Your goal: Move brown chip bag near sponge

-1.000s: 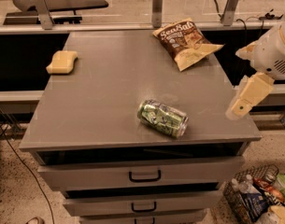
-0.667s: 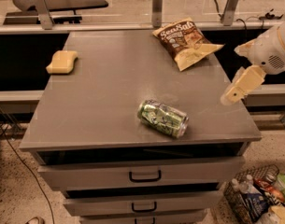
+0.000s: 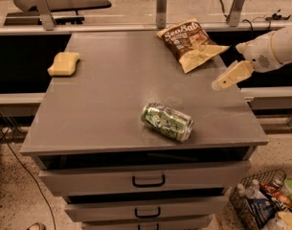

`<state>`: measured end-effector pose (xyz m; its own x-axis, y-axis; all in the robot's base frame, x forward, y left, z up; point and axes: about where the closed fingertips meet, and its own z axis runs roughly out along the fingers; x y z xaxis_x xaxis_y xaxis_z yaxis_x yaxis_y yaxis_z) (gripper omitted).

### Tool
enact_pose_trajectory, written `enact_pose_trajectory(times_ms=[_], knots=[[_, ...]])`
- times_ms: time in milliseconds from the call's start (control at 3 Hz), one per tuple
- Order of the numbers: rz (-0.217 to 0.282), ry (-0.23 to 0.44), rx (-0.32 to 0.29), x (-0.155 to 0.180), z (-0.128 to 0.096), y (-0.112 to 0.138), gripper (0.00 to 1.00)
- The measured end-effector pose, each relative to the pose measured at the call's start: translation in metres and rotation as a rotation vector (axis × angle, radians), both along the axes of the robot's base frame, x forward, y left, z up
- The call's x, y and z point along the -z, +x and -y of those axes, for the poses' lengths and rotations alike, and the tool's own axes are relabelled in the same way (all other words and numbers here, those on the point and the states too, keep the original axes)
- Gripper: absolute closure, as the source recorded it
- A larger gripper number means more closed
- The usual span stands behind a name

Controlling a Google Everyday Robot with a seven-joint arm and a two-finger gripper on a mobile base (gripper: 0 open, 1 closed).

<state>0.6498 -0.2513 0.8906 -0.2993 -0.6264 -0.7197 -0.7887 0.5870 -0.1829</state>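
Note:
The robot's gripper will next move to the right edge of the brown chip bag [image 3: 191, 47] and close there, so that the bag can move toward the sponge.
The brown chip bag [image 3: 188, 44] lies flat at the back right of the grey cabinet top [image 3: 112, 104], with its dark "Sea Salt" end to the left and its tan end pointing right. The pale yellow sponge [image 3: 64, 63] lies near the left edge, far from the bag. My gripper [image 3: 228, 77] hangs over the right edge of the top, just right of and a little in front of the bag's tan corner, and does not touch it. It holds nothing that I can see.
A green soda can [image 3: 167, 122] lies on its side near the front middle of the top. Drawers [image 3: 148, 180] are below the front edge. A wire basket of bottles [image 3: 265, 202] stands on the floor at the lower right. A rail with posts [image 3: 161, 6] runs behind.
My gripper has moved left and towards the back, from beyond the right edge to close beside the bag. The bag, sponge and can have not moved.

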Motion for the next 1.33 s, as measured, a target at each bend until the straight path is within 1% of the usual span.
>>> enact_pose_trajectory(times_ms=[333,667,1000,1333], knots=[[0.058,0.027,0.054,0.005,-0.012,0.036,0.0],[0.117,-0.009,0.106,0.007,-0.02,0.074,0.0],[0.147,-0.038,0.139,0.009,-0.022,0.108,0.0],[0.152,-0.043,0.163,0.011,-0.022,0.134,0.0]])
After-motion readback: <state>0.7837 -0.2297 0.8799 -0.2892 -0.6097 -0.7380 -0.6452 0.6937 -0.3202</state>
